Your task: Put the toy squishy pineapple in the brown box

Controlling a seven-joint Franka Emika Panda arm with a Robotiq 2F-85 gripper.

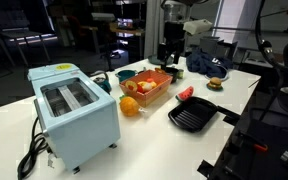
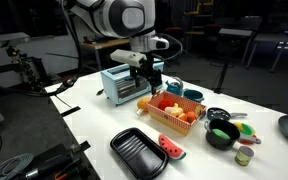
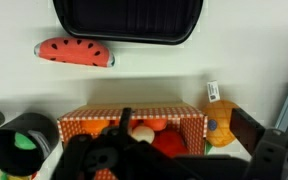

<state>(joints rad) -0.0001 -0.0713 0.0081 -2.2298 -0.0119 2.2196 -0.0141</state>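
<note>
I need to next move my gripper to the toy squishy pineapple next to the brown box and close it on the middle of its orange-yellow body (image 1: 129, 105) (image 3: 220, 124).
The toy squishy pineapple (image 1: 129, 105) is a small orange-yellow soft toy lying on the white table between the light-blue toaster and the brown box (image 1: 154, 90). In the wrist view the pineapple (image 3: 220, 120) carries a white tag and lies just outside the box's end wall (image 3: 189, 128). The box holds several red and orange toy foods. My gripper (image 3: 184, 132) is open and empty, hovering above the box end and the pineapple. It also shows in both exterior views (image 1: 168, 62) (image 2: 151, 80), above the table.
A light-blue toaster (image 1: 74, 112) stands near the table's front edge. A black square grill pan (image 1: 192, 117) and a red watermelon-slice toy (image 3: 74, 52) lie beside the box. A burger toy (image 1: 215, 84), a black bowl (image 2: 221, 133) and small cups stand nearby.
</note>
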